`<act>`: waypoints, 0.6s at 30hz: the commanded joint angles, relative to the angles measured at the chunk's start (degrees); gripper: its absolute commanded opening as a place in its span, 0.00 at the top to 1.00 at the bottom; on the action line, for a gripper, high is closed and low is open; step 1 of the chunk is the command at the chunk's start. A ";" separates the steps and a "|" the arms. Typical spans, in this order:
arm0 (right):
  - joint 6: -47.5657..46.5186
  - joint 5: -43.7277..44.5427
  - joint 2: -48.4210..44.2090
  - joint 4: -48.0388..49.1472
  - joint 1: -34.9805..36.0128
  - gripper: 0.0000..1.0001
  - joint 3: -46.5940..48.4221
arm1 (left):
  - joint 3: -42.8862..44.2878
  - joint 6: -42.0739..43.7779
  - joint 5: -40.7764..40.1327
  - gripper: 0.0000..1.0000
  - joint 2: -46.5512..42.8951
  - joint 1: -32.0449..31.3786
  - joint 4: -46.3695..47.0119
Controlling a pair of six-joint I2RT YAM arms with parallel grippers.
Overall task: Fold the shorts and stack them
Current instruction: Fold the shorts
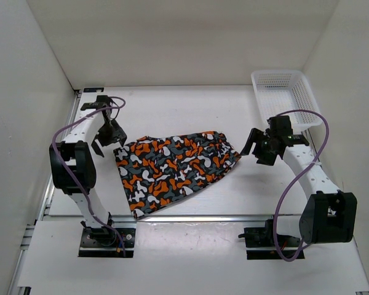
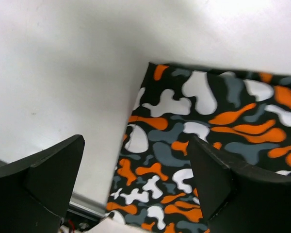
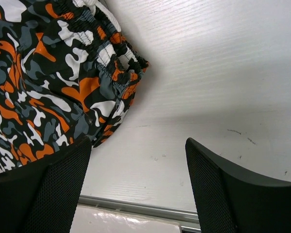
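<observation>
The shorts slant, leg end nearer the rail than waistband, so I will take the waistband's corner (image 1: 236, 157) with my right gripper to straighten them before folding.
The shorts (image 1: 172, 169), printed in orange, white, grey and black blotches, lie folded flat in the middle of the table. My left gripper (image 1: 108, 142) is open and empty, just off their far-left corner. In the left wrist view the shorts (image 2: 203, 145) fill the right half, with the gripper (image 2: 136, 184) hanging over their left edge. My right gripper (image 1: 256, 149) is open and empty, a little to the right of the waistband end. In the right wrist view the gathered waistband (image 3: 106, 53) is at the upper left, and the gripper (image 3: 138, 189) is over bare table.
A white plastic mesh basket (image 1: 285, 98) stands at the back right, behind the right arm. White walls close in the table (image 1: 184, 110) at the back and on both sides. A metal rail (image 1: 190, 216) runs along the near edge.
</observation>
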 commanded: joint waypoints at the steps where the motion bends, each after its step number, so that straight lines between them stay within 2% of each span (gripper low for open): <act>1: 0.39 -3.08 1.29 2.64 -0.29 0.17 0.89 | -1.26 -0.69 -0.95 0.00 -3.63 0.71 -0.80; 5: 1.62 -8.70 6.74 7.12 -0.29 0.14 -0.34 | -5.82 -1.22 2.46 0.00 -8.29 0.71 0.69; 9: 3.46 -11.69 12.71 11.34 -0.29 0.15 -0.34 | -13.11 -2.27 7.04 0.05 -13.12 -0.60 3.24; 13: 4.77 -11.70 19.21 15.73 0.24 0.22 0.18 | -19.61 -3.50 9.60 0.10 -17.51 -2.18 4.73; 18: 5.83 -8.80 23.00 17.59 2.52 0.39 0.19 | -24.37 -5.18 10.82 0.12 -18.76 -3.51 6.22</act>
